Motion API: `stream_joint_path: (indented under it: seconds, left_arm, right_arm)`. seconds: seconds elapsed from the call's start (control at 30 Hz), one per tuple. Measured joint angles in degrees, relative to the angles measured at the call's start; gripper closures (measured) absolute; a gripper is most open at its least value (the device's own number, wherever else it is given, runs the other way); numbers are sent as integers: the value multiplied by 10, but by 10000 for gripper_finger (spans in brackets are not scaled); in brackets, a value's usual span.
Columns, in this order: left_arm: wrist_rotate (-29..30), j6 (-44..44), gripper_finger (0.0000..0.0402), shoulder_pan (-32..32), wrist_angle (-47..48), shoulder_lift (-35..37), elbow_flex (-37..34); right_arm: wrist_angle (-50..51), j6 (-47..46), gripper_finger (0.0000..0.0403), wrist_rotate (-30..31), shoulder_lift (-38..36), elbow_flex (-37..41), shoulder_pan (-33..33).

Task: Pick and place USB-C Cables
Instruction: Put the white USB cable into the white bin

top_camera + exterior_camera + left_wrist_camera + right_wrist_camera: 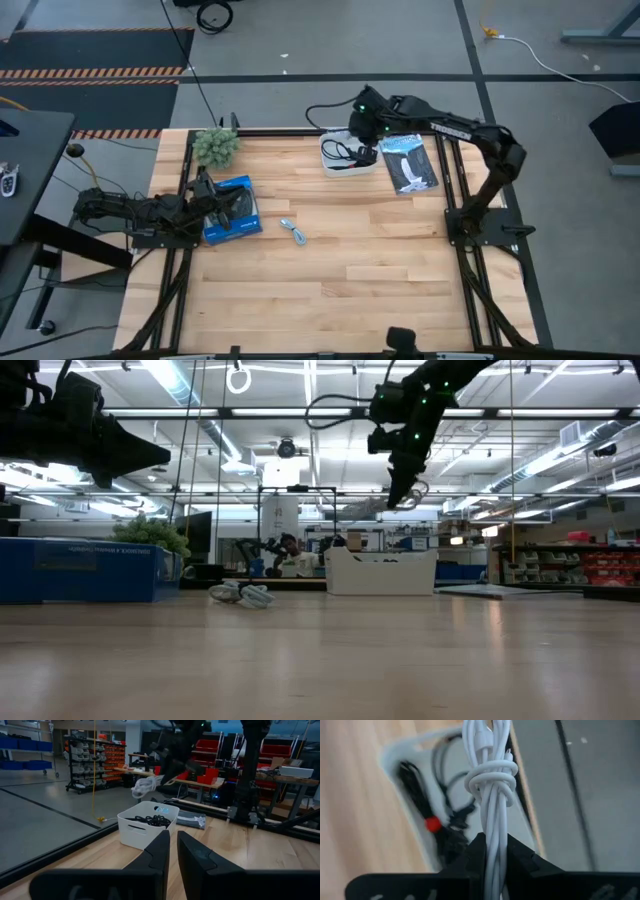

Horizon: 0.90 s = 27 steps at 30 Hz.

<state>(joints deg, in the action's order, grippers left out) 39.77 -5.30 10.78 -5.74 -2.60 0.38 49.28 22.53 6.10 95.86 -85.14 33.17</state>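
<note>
My right gripper has the white cable bundle. It will let go of the bundle inside the white tray (336, 152) (474, 817) beside the black cables, toward the table's far edge.
My right gripper (492, 845) hovers above the white tray (345, 165) at the table's far edge, shut on a white bundled USB-C cable (490, 780) tied with a knot. In the low view the bundle (413, 493) hangs well above the tray (380, 572). Black cables (149, 820) lie inside the tray. Another pale cable bundle (293, 232) lies on the table's middle. My left gripper (172, 847) waits at the table's left over the blue box (232, 210), with its fingers close together and nothing between them. My right gripper pinches the white cable bundle between its two fingers, on the strands just behind the knot (492, 827). The fingers point slanting downward toward the tray and lie along the bundle. The bundle is lifted clear, its knotted end (490, 782) reaching out past the fingertips over the tray.
A flat black-and-blue packet (410, 163) lies right of the tray. A small green plant (216, 146) stands at the far left corner, behind the blue box. Bare wood stretches across the table's middle and near half (380, 270).
</note>
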Motion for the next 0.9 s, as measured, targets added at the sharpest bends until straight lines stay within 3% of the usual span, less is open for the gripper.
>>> stream_joint_path:
  seconds: [0.1,0.33,0.9]
  left_arm:
    - [0,0,358,0,0,0,0]
    - [0,0,358,0,0,0,0]
    - [0,0,358,0,0,0,0]
  right_arm:
    - [0,45,353,36,18,0,0]
    - [-2,114,353,57,54,0,0]
    - [-44,156,353,96,144,0,-11]
